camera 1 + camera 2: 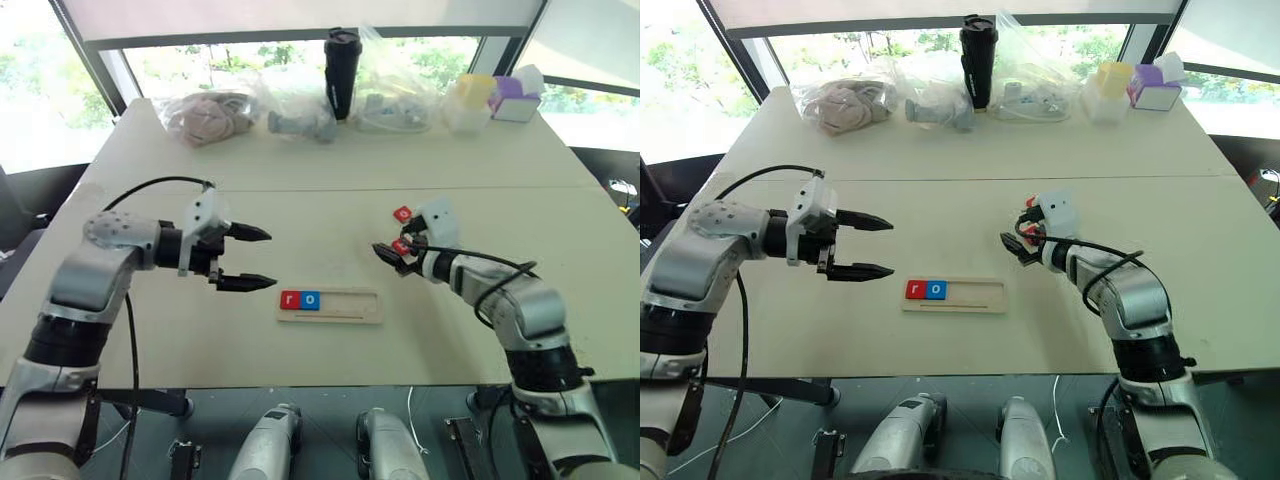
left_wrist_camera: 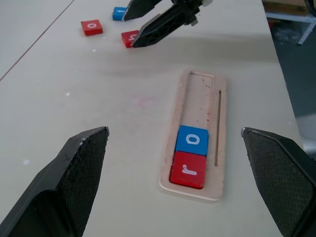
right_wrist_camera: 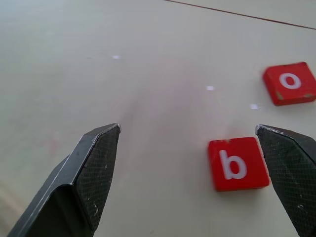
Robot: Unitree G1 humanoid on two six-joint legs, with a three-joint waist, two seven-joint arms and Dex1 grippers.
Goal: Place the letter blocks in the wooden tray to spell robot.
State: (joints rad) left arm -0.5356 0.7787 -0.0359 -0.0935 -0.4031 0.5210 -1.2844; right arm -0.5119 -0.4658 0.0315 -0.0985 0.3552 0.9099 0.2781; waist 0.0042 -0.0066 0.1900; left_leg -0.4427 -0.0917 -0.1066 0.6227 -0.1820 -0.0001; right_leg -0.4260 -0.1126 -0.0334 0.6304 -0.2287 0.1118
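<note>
The b block's stem side has to meet the blue o block but faces a finger, so my right gripper should move it nearer and grip the b block's other sides [image 3: 242, 187].
The wooden tray [image 1: 345, 306] lies on the table's near middle. At its left end sit a red "r" block [image 1: 290, 299] and a blue "o" block [image 1: 310, 299], side by side. My left gripper [image 1: 256, 258] hovers open just left of the tray, pointing right, with nothing between its fingers. My right gripper [image 3: 187, 129] stands open low over the table to the right. A red "b" block [image 3: 238, 164] lies flat beside one of its fingers. A red "o" block [image 3: 290, 83] lies a little farther off. A blue block [image 2: 118, 13] lies beyond the right gripper.
Along the table's far edge stand clear plastic bags [image 1: 210, 115], a black tumbler [image 1: 341, 60], and yellow and purple boxes [image 1: 495, 98]. The near table edge [image 1: 330, 385] runs just below the tray.
</note>
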